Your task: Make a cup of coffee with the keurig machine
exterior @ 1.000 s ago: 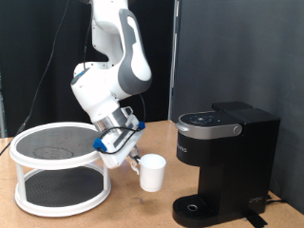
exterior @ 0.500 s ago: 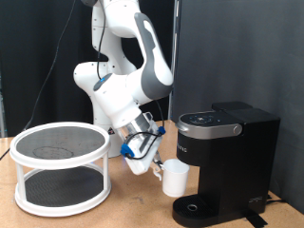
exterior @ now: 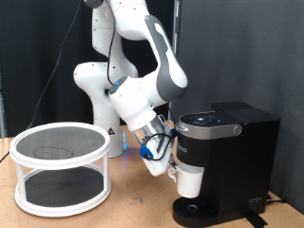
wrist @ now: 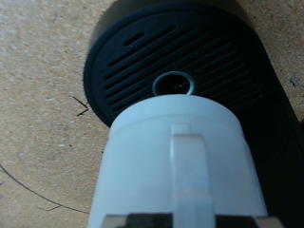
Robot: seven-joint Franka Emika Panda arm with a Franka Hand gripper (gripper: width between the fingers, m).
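My gripper will release the white cup on the slotted black drip base (exterior: 192, 208) (wrist: 199, 89), under the brew head of the keurig machine.
The white cup (exterior: 192, 182) hangs in my gripper (exterior: 174, 173) just above the round drip base (exterior: 195, 208) of the black keurig machine (exterior: 228, 161), under its brew head. The gripper is shut on the cup's handle side. In the wrist view the cup (wrist: 176, 161) fills the lower picture, its handle (wrist: 190, 171) facing the camera, with the slotted black drip base (wrist: 171, 62) beyond it. The fingertips hardly show in the wrist view. The machine's lid is closed.
A white two-tier round mesh stand (exterior: 62, 169) stands at the exterior view's left on the wooden table (exterior: 123, 214). The arm's white base (exterior: 100, 95) rises behind, in front of a black curtain.
The gripper has carried the cup from beside the mesh stand toward the exterior view's right, to a spot under the machine's brew head above the drip base.
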